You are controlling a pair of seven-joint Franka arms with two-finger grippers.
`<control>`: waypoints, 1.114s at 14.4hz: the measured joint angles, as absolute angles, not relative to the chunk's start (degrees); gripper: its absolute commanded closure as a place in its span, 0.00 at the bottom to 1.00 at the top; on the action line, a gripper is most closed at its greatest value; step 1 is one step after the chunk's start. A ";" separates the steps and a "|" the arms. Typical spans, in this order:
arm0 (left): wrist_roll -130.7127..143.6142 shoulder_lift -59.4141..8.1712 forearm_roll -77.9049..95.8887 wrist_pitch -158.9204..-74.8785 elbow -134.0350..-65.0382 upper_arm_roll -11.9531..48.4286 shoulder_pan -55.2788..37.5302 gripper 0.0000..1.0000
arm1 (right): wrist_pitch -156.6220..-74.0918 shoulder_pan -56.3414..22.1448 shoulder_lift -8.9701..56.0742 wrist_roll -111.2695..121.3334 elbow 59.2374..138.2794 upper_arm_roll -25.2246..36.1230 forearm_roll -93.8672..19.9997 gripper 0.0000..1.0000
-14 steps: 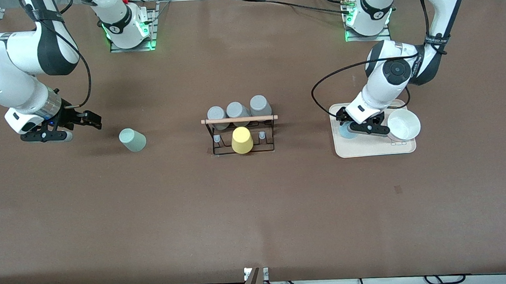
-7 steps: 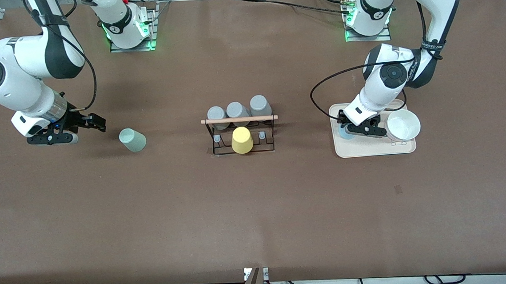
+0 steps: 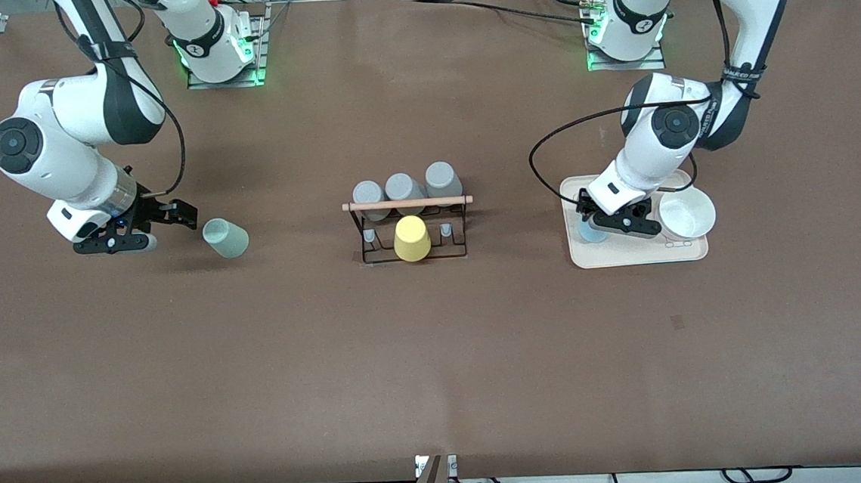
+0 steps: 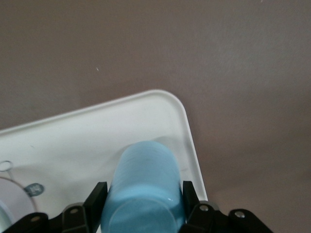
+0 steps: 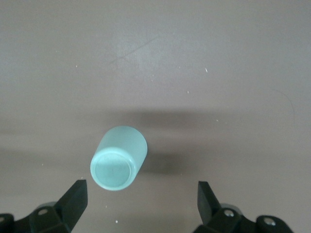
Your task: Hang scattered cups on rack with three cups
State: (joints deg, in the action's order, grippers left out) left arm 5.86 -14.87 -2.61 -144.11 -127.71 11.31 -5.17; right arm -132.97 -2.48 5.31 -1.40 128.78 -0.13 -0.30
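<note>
The mint green cup is standing upside down on the table, and my right gripper will go to it next and close around the cup's gripper-side end (image 3: 217, 231) (image 5: 115, 164).
The mint green cup (image 3: 226, 237) stands upside down on the table toward the right arm's end, and also shows in the right wrist view (image 5: 119, 162). My right gripper (image 3: 172, 225) (image 5: 141, 191) is open, well above the table, with the cup ahead of the gap between its fingers. The light blue cup (image 3: 589, 232) (image 4: 146, 184) stands on the beige tray (image 3: 628, 254). My left gripper (image 3: 611, 221) (image 4: 142, 190) is shut on it, one finger against each side. The black wire rack (image 3: 412, 254) with its wooden rod (image 3: 407, 203) stands mid-table.
Three grey cups (image 3: 404, 189) and a yellow cup (image 3: 411, 238) hang on the rack. A white bowl (image 3: 687, 212) sits on the tray beside the blue cup. The tray's rim (image 4: 146, 104) shows in the left wrist view.
My right gripper has moved across the table toward the mint green cup and lower. My left gripper has closed on the light blue cup.
</note>
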 measured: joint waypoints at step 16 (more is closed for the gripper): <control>36.38 -35.10 -6.40 -109.04 -71.97 17.13 -24.79 0.78 | -139.73 -6.35 11.66 -2.12 128.89 -0.21 -0.32 0.00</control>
